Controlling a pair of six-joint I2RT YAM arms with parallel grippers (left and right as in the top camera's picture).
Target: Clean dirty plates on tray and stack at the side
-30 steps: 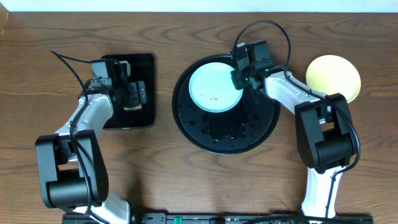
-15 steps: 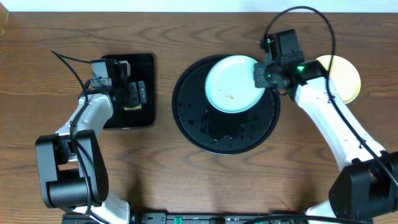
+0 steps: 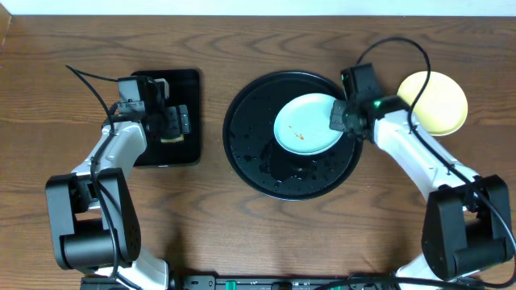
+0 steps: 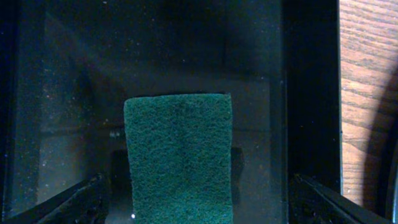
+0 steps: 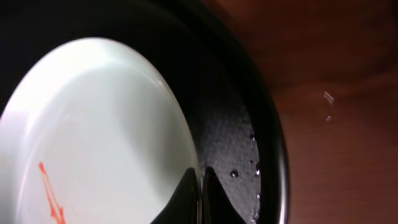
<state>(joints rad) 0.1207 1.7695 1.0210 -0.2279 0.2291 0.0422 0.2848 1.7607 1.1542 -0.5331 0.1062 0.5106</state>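
Next, I open my right gripper, as the pale mint-blue plate tilts in its pinch, let the plate lie flat in the round tray and grip its rim [image 3: 339, 137] again.
A pale mint-blue plate [image 3: 306, 122] with a small orange streak [image 5: 50, 193] lies over the right half of the round black tray [image 3: 250, 149]. My right gripper [image 3: 342, 118] is shut on the plate's right rim; in the right wrist view its fingertips [image 5: 189, 190] pinch that rim, with the plate [image 5: 93, 124] to their left and the wet tray floor [image 5: 230, 143] to their right. A pale yellow plate [image 3: 435, 101] sits on the table to the right of the tray. My left gripper [image 3: 171, 121] hangs open over the small rectangular tray.
A green scouring sponge [image 4: 179, 155] lies in the black rectangular tray [image 3: 184, 84] at the left, between my left gripper's [image 4: 199, 183] spread fingers and not touched by them. Water drops [image 3: 310, 171] dot the round tray's front part.
The right gripper has carried the mint-blue plate from the tray's upper middle toward its right side, then slightly toward the front. The left arm has not moved.
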